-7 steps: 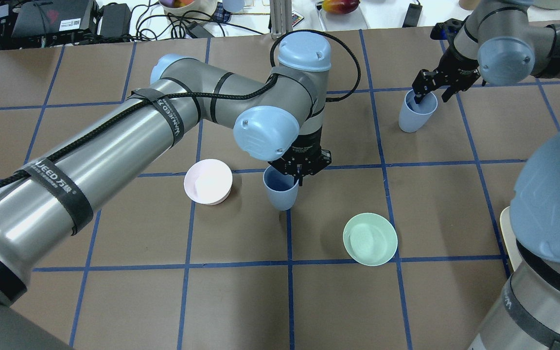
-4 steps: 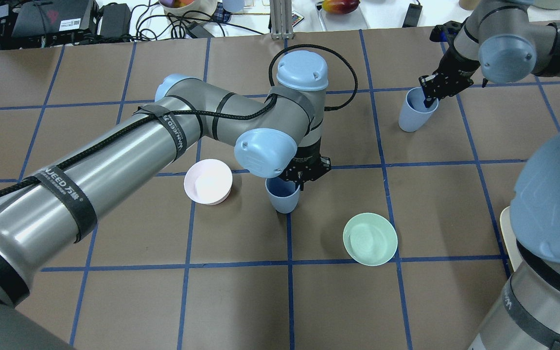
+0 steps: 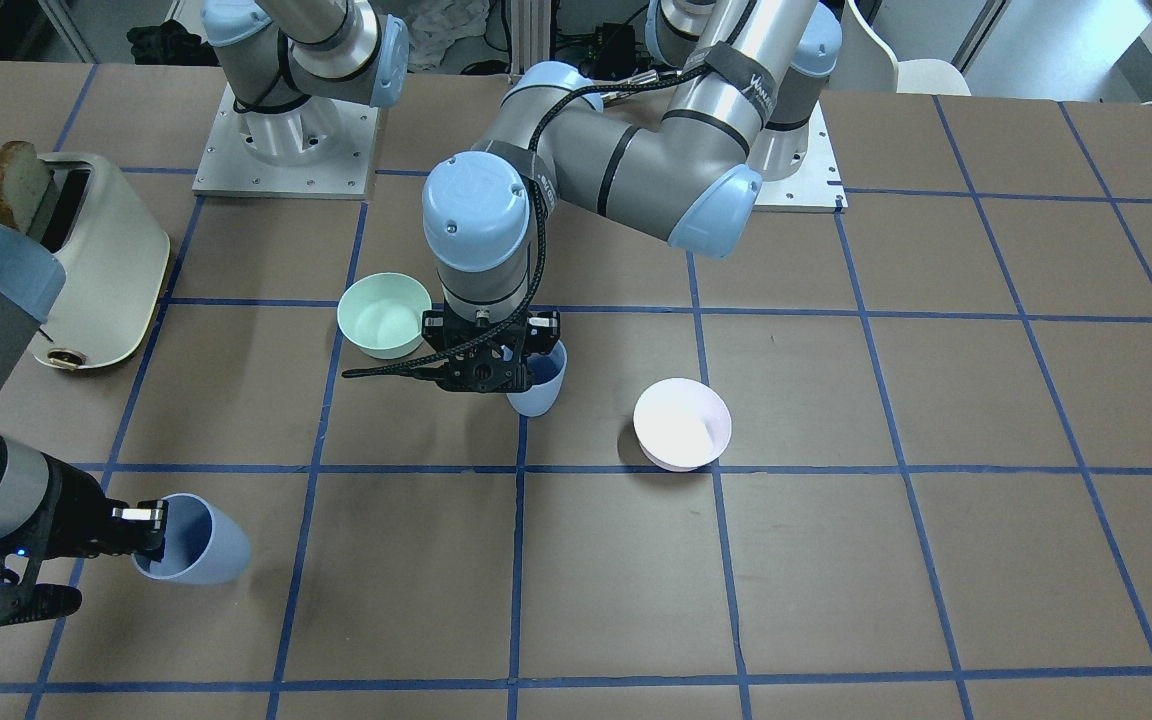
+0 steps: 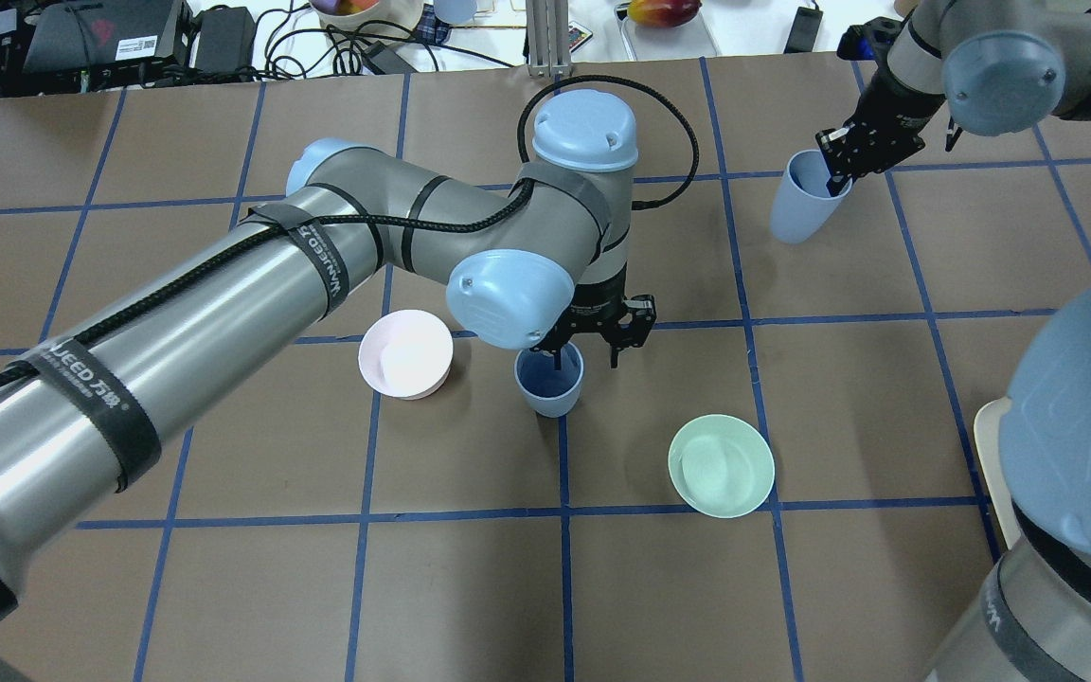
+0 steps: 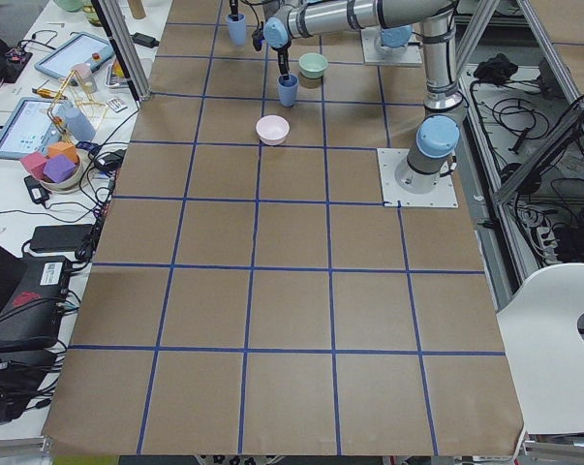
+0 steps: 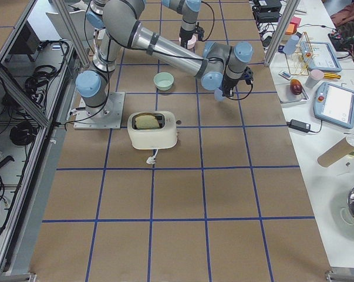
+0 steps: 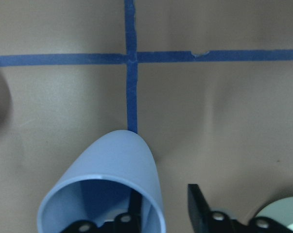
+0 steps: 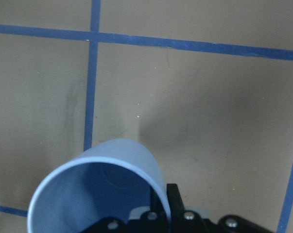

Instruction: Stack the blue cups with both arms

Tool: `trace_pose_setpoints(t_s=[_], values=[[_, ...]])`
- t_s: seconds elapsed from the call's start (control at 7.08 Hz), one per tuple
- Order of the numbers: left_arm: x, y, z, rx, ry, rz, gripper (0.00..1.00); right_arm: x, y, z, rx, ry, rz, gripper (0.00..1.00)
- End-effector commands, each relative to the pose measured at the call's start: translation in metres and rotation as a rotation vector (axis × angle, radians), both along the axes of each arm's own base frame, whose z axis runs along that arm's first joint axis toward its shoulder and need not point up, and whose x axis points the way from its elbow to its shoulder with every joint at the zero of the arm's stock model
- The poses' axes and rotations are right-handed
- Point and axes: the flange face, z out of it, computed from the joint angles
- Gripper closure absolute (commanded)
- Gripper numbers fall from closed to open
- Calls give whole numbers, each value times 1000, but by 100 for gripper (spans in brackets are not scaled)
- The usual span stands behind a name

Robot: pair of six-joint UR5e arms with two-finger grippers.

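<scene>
Next, I release the tilted blue cup from my right gripper inside the upright blue cup (image 3: 533,349) by the mint-green bowl.
One blue cup (image 4: 548,379) stands upright on the table's middle, at a blue tape crossing. My left gripper (image 4: 588,352) is open over its rim, one finger inside the cup and the other outside; the left wrist view (image 7: 165,208) shows a gap between the outer finger and the wall of this cup (image 7: 112,184). The second blue cup (image 4: 803,201) is at the far right, tilted. My right gripper (image 4: 836,172) is shut on its rim, one finger inside and one outside, as the right wrist view (image 8: 161,204) shows. In the front view this cup's (image 3: 198,548) mouth points toward the gripper (image 3: 151,530).
A pale pink bowl (image 4: 405,353) sits just left of the middle cup. A mint-green bowl (image 4: 721,465) sits to its near right. A cream toaster (image 3: 96,260) with a bread slice stands by the right arm's base. Cables and clutter lie beyond the table's far edge.
My left gripper set its cup down upright and opened. My right gripper closed on the far cup's rim and drew it slightly up and away, tilted.
</scene>
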Motion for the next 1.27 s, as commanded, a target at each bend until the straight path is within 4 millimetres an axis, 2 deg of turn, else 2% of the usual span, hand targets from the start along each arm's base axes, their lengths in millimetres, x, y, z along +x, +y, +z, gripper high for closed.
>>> trace_pose_setpoints(t_s=[0.0,0.14,0.28,0.42,0.56,0.71,0.85,0.99,1.13], values=[[26,4,76,18,-1,31,0,52,14,37,-17,11,16,100],[52,-4,126,-10,16,74,0,88,29,57,-14,10,66,100],[80,3,169,-32,10,100,0,110,42,71,-6,9,82,100],[113,10,196,-44,16,92,0,139,55,82,-2,14,58,100],[164,-1,205,-55,24,59,0,173,68,90,-1,25,32,100],[207,-3,215,-86,15,42,0,202,86,100,1,28,29,100],[240,-7,223,-113,-15,64,0,220,106,103,40,32,22,100],[254,-13,222,-152,-10,37,2,241,128,99,62,28,18,100],[257,-24,218,-250,-4,23,0,273,151,85,86,35,4,100]])
